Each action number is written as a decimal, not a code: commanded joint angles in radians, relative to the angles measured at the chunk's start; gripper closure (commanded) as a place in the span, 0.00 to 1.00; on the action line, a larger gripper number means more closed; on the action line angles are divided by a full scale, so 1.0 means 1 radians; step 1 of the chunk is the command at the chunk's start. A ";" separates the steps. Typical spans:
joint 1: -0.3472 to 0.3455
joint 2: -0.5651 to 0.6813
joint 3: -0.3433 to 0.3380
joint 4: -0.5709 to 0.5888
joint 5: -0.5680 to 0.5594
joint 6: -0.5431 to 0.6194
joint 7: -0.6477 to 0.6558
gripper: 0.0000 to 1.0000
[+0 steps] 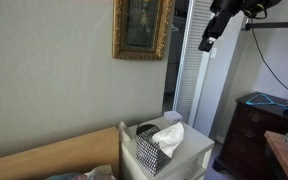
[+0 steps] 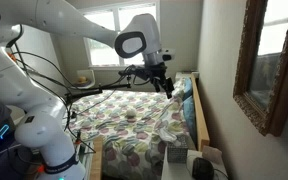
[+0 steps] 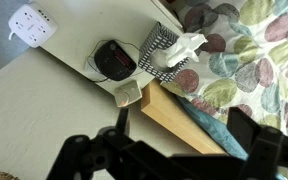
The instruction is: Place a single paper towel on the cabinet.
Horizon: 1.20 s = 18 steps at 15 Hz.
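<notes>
I need to next move my gripper to the top of the white paper towel (image 1: pixel 176 128) (image 3: pixel 191 44), above the patterned tissue box, and close it there.
A white paper towel (image 1: pixel 169 137) sticks up out of a black-and-white patterned tissue box (image 1: pixel 149 151). The box stands on the low white cabinet (image 1: pixel 196 153) against the wall. In the wrist view the towel (image 3: pixel 186 44) and box (image 3: pixel 160 55) lie far below, at the top middle. My gripper (image 1: pixel 208 36) hangs high in the air, well above the cabinet and off to its side. In an exterior view it (image 2: pixel 165 84) is over the bed. Its jaws (image 3: pixel 184 140) are open and empty.
A black round object (image 3: pixel 114 60) sits beside the box. A wooden bed frame (image 3: pixel 174 115) with a patterned quilt (image 2: pixel 134 125) adjoins the cabinet. A dark brown dresser (image 1: pixel 252 125), a framed picture (image 1: pixel 142 28) and a white power strip (image 3: pixel 32 22) are nearby.
</notes>
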 commanded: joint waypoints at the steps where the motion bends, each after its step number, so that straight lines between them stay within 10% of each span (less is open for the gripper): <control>1: -0.002 0.000 0.002 0.002 0.001 -0.003 0.000 0.00; 12: 0.006 0.051 0.050 -0.046 -0.026 -0.016 0.021 0.00; 18: -0.005 0.179 0.109 -0.084 -0.033 0.164 0.179 0.00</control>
